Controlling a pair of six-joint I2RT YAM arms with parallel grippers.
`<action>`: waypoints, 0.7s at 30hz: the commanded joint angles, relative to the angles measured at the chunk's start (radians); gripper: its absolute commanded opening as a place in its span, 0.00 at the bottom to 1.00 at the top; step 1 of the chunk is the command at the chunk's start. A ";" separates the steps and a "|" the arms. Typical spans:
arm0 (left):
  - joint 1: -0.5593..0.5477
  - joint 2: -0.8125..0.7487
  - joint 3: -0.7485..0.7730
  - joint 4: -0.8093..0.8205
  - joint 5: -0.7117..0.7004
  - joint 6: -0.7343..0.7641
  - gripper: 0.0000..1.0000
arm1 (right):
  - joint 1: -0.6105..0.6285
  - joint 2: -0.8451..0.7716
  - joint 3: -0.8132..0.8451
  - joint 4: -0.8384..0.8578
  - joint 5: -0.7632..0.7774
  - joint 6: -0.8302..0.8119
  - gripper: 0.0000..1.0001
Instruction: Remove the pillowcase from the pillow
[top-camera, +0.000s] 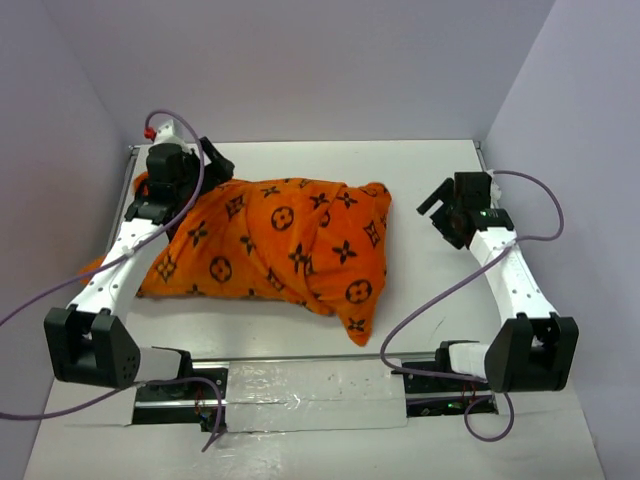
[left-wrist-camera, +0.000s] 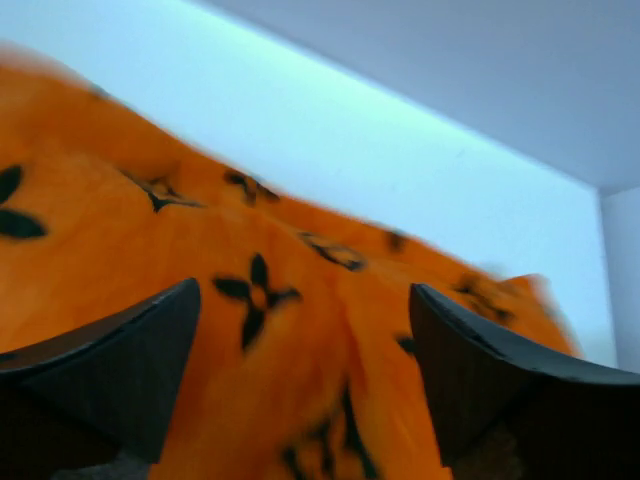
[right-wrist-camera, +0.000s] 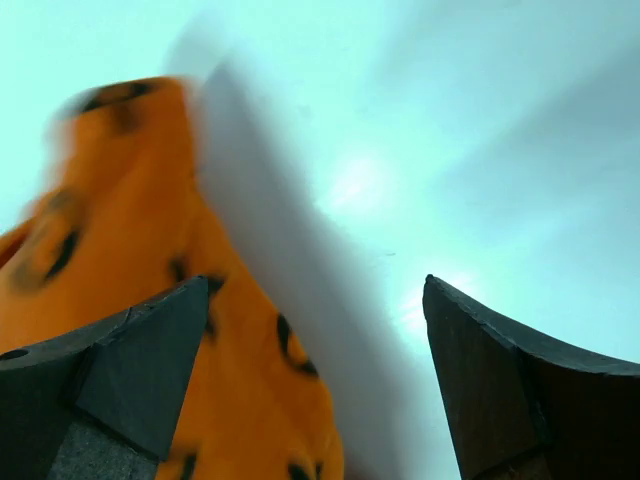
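Observation:
Next, I move my left gripper next to the fold at the pillowcase's middle (top-camera: 304, 235), beside the half-hidden circle, and close it there to open the pillowcase.
The orange pillowcase (top-camera: 280, 245) with dark brown motifs lies across the middle of the table and covers the pillow, which is hidden inside it. My left gripper (top-camera: 205, 160) is open above the pillowcase near its back edge, to the right of the far left corner; in the left wrist view the orange fabric (left-wrist-camera: 300, 330) fills the space between and beyond the spread fingers (left-wrist-camera: 130, 360). My right gripper (top-camera: 440, 205) is open and empty, held to the right of the pillowcase's right end and apart from it. The right wrist view shows the pillowcase's edge (right-wrist-camera: 130, 250) at the left, blurred.
The white table (top-camera: 420, 290) is walled by pale panels at the back and both sides. A taped metal rail (top-camera: 310, 380) runs along the near edge between the arm bases. Purple cables (top-camera: 440, 300) loop from both arms.

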 joint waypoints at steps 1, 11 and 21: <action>0.002 -0.022 0.067 -0.091 -0.008 -0.041 0.99 | 0.006 -0.119 -0.022 -0.062 0.231 -0.053 0.94; -0.226 -0.101 0.067 -0.224 0.144 0.071 0.99 | 0.302 -0.311 0.005 -0.085 0.331 -0.155 1.00; -0.677 -0.062 -0.004 -0.374 -0.118 0.008 0.99 | 0.593 -0.271 -0.027 -0.058 0.377 -0.204 1.00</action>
